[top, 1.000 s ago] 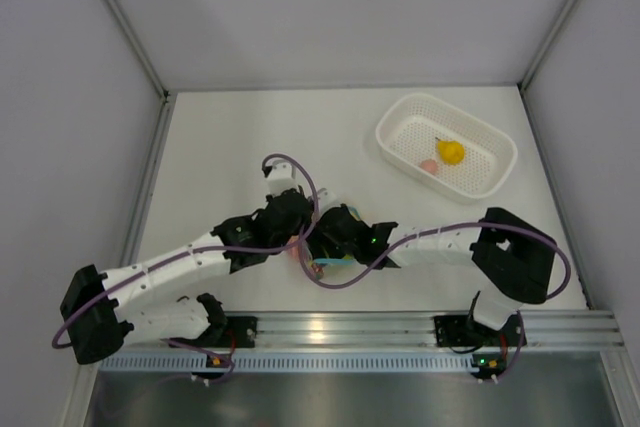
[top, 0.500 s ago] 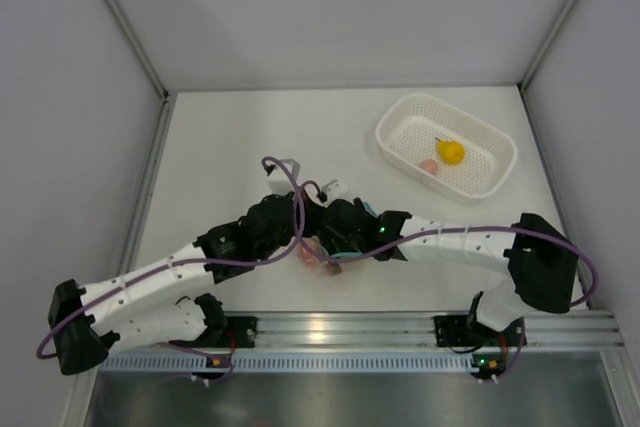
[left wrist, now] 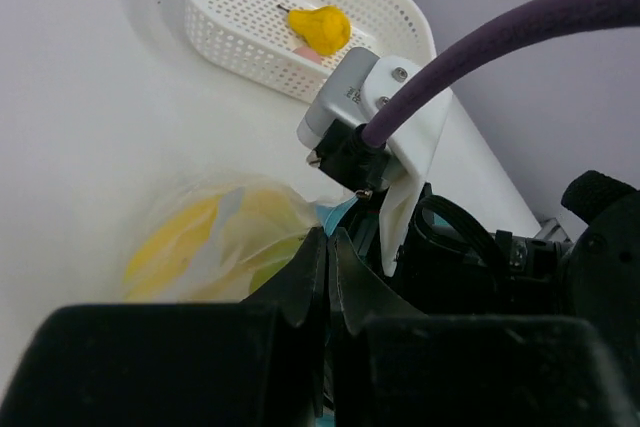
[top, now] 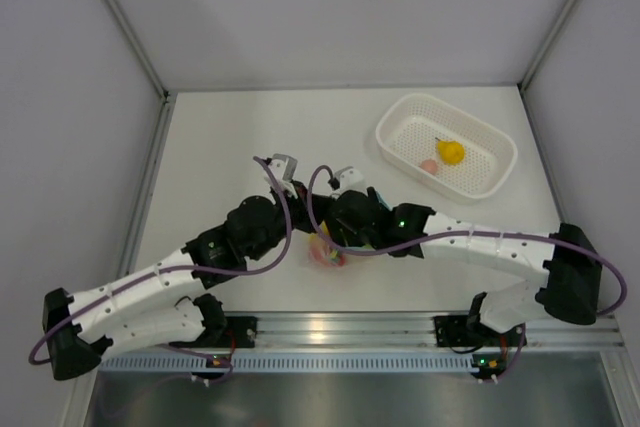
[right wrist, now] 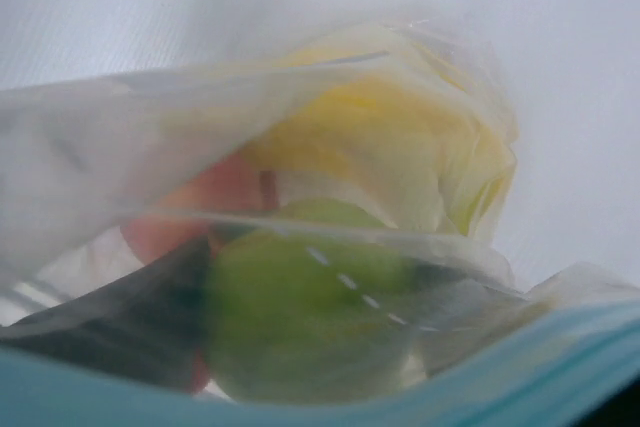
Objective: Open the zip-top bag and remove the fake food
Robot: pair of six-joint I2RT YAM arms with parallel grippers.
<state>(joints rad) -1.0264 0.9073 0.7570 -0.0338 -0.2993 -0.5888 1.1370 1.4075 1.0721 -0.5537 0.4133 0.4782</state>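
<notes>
The green pear, now inside the hanging zip-top bag, will be let go by my right gripper in the white perforated basket [top: 416,142], just behind the pink piece.
The zip-top bag [top: 326,252] rests on the table's near middle, its top edge held up by my left gripper. In the left wrist view, my left gripper [left wrist: 330,239] is shut on the bag's top edge, beside the light blue zip strip [left wrist: 336,211]. The bag [left wrist: 215,237] bulges with yellow food. In the right wrist view the bag [right wrist: 90,147] fills the frame, with a green pear [right wrist: 300,307], yellow banana bunch [right wrist: 380,137] and a red piece [right wrist: 205,202] inside. The blue strip [right wrist: 300,402] crosses the bottom. My right gripper [top: 332,230] holds the green pear inside the bag, its fingers showing dimly through the plastic.
A white perforated basket [top: 480,132] stands at the back right, holding a small yellow fruit [top: 450,152] and a pink piece [top: 428,165]. It also shows in the left wrist view [left wrist: 230,42]. Grey walls enclose the table; a metal rail runs along the near edge.
My right gripper has moved up and a little away from the near edge. The wrists now sit higher and farther back, and the bag rests below them.
</notes>
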